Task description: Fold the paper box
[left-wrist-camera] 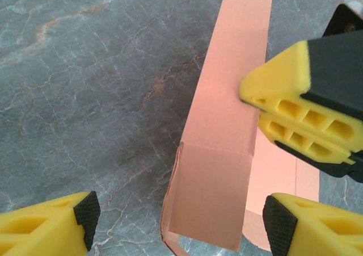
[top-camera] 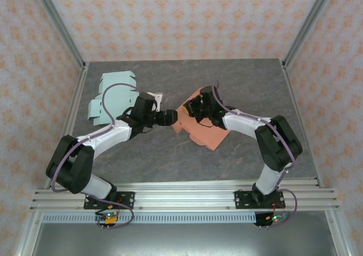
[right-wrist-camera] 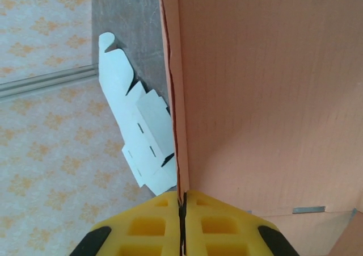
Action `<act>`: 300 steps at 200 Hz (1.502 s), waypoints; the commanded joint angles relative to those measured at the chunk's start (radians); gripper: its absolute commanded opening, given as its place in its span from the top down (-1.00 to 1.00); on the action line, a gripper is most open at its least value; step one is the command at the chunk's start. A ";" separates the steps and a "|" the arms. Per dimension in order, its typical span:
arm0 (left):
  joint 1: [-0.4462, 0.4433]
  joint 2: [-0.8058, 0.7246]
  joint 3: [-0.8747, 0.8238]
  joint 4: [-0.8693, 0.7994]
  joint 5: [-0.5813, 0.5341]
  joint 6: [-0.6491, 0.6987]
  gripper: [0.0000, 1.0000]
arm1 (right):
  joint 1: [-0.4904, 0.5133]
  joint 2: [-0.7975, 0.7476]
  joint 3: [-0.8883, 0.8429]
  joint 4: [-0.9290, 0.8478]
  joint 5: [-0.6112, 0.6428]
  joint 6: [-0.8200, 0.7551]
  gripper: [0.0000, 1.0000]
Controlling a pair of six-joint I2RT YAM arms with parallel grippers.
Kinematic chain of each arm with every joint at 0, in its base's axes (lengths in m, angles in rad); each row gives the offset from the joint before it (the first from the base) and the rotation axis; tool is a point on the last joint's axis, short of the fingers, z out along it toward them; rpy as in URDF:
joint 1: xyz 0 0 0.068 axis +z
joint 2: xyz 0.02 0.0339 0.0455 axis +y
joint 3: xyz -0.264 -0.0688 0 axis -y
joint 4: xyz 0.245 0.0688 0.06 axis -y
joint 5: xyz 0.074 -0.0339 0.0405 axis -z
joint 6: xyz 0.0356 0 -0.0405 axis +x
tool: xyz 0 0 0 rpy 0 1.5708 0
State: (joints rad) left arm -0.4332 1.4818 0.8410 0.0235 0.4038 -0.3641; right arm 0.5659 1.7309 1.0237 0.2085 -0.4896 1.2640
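Note:
The end flap sticks out from the raised side of the box, so my left gripper will back away, then grab the end panel's edge (left-wrist-camera: 166, 225) and bring it up around the end flap.
The orange paper box (top-camera: 205, 132) lies partly folded at the table's middle. My right gripper (top-camera: 196, 109) is shut on one raised wall; in the right wrist view its yellow fingers (right-wrist-camera: 181, 210) pinch the wall's thin edge (right-wrist-camera: 180, 125). In the left wrist view the same yellow fingers (left-wrist-camera: 300, 108) clamp the orange wall (left-wrist-camera: 221, 137) from the right. My left gripper (top-camera: 172, 118) sits at the box's left corner. It stands open (left-wrist-camera: 182, 221), one fingertip on each side of the upright end flap (left-wrist-camera: 207, 193), clear of it.
A pale blue-white flat box blank (top-camera: 113, 94) lies at the back left of the grey stone table (top-camera: 170, 159), also visible past the orange wall (right-wrist-camera: 139, 125). Patterned walls and metal frame rails (top-camera: 74, 108) bound the table.

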 commanded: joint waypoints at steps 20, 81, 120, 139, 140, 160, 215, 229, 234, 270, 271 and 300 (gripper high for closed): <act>-0.006 0.101 0.078 -0.075 -0.050 0.036 -0.62 | -0.003 -0.040 -0.056 0.190 -0.012 0.086 0.83; -0.007 0.127 0.107 -0.049 -0.006 0.012 -0.59 | -0.003 -0.079 -0.110 0.212 0.017 0.074 0.83; -0.001 0.005 0.037 -0.046 -0.036 0.031 -0.72 | -0.003 -0.071 -0.117 0.222 0.028 0.058 0.83; 0.014 -0.046 -0.003 -0.042 -0.035 0.031 -0.73 | -0.003 -0.069 -0.124 0.237 0.037 0.048 0.84; 0.015 -0.048 -0.005 -0.042 -0.036 0.030 -0.73 | -0.003 -0.069 -0.124 0.237 0.037 0.048 0.84; 0.039 -0.086 -0.045 -0.026 -0.025 -0.002 -0.69 | -0.003 -0.069 -0.138 0.272 0.039 0.016 0.84; 0.077 -0.116 -0.126 0.031 -0.045 -0.027 -0.33 | 0.000 -0.071 -0.197 0.377 0.059 -0.122 0.85; 0.077 -0.110 -0.131 0.056 -0.043 -0.003 -0.31 | -0.001 -0.060 -0.204 0.410 0.047 -0.134 0.85; 0.077 -0.108 -0.132 0.069 -0.038 0.009 -0.31 | -0.001 -0.055 -0.209 0.430 0.042 -0.130 0.85; 0.074 -0.080 -0.137 0.148 -0.003 0.097 -0.14 | -0.001 -0.018 -0.224 0.518 0.015 -0.099 0.85; 0.074 -0.080 -0.138 0.151 -0.003 0.099 -0.14 | -0.001 -0.017 -0.224 0.519 0.014 -0.098 0.85; 0.074 -0.079 -0.172 0.203 -0.001 0.121 -0.20 | -0.001 -0.003 -0.232 0.550 0.008 -0.079 0.85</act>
State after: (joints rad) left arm -0.3599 1.3960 0.7017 0.1448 0.3920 -0.3000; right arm 0.5659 1.7073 0.8078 0.6678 -0.4709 1.1782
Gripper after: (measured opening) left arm 0.585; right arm 0.076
